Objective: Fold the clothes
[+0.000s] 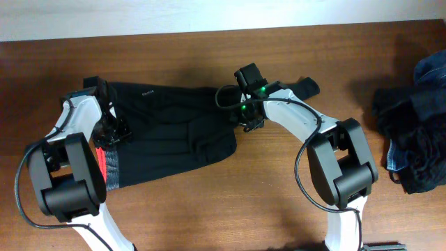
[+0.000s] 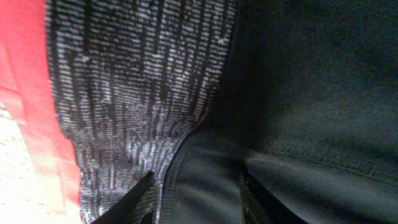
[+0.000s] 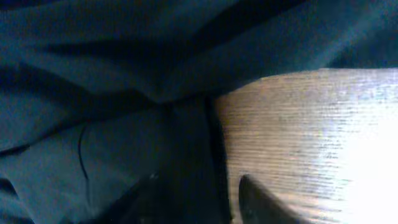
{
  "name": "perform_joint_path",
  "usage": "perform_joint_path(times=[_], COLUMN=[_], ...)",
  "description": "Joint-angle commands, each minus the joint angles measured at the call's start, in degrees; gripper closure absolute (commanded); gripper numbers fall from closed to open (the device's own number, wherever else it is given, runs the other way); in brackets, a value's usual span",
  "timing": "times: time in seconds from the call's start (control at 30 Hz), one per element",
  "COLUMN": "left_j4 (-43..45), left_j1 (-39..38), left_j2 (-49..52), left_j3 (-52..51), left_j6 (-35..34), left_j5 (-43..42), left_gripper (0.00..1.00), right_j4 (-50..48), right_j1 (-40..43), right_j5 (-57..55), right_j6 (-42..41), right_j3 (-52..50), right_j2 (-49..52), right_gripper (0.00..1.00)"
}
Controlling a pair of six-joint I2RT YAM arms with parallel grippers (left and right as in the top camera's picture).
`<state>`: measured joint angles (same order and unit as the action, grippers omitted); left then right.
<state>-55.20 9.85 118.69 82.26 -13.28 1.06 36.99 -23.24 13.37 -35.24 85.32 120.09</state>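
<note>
The near leg of the black pants is bunched up short of the end of the far leg, so my right gripper will grab its edge (image 1: 232,132) and pull it straight before folding.
The black pants (image 1: 174,125) lie folded on the left half of the wooden table, with the grey waistband (image 1: 113,171) and red inner edge (image 1: 102,162) at the front left. My left gripper (image 1: 111,130) is down on the pants' left end. In the left wrist view its fingers (image 2: 198,202) are open, astride the seam where the grey waistband (image 2: 137,87) meets the black cloth (image 2: 311,81). My right gripper (image 1: 248,120) is at the pants' right edge. It is open (image 3: 202,202), with one finger over the dark cloth (image 3: 106,93) and one over bare wood.
A heap of dark and blue denim garments (image 1: 417,125) lies at the right edge of the table (image 1: 209,202). The end of one of the pants' legs (image 1: 309,86) lies just beyond the right arm. Bare wood (image 3: 311,137) shows right of the pants' edge.
</note>
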Motion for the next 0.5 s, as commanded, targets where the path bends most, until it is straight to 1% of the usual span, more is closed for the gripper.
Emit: perform_joint_path(times=[0.0, 0.13, 0.27, 0.37, 0.47], left_j4=[0.1, 0.1, 0.1, 0.1, 0.1], left_j1=[0.0, 0.0, 0.0, 0.0, 0.0], left_j2=[-1.0, -1.0, -1.0, -1.0, -1.0], left_j3=[-0.5, -0.5, -0.5, -0.5, -0.5], left_j6=[-0.1, -0.1, -0.1, -0.1, -0.1], left_j5=[0.9, 0.8, 0.8, 0.8, 0.8], left_gripper=[0.57, 0.57, 0.57, 0.57, 0.57], right_j4=[0.1, 0.2, 0.2, 0.3, 0.2], right_j1=[0.0, 0.0, 0.0, 0.0, 0.0], right_j5=[-0.3, -0.3, -0.3, -0.3, 0.5], right_j6=[0.4, 0.4, 0.4, 0.4, 0.4], right_j3=[-0.3, -0.3, -0.3, -0.3, -0.3], right_j2=[0.3, 0.3, 0.3, 0.3, 0.3], right_gripper=[0.30, 0.32, 0.38, 0.45, 0.47])
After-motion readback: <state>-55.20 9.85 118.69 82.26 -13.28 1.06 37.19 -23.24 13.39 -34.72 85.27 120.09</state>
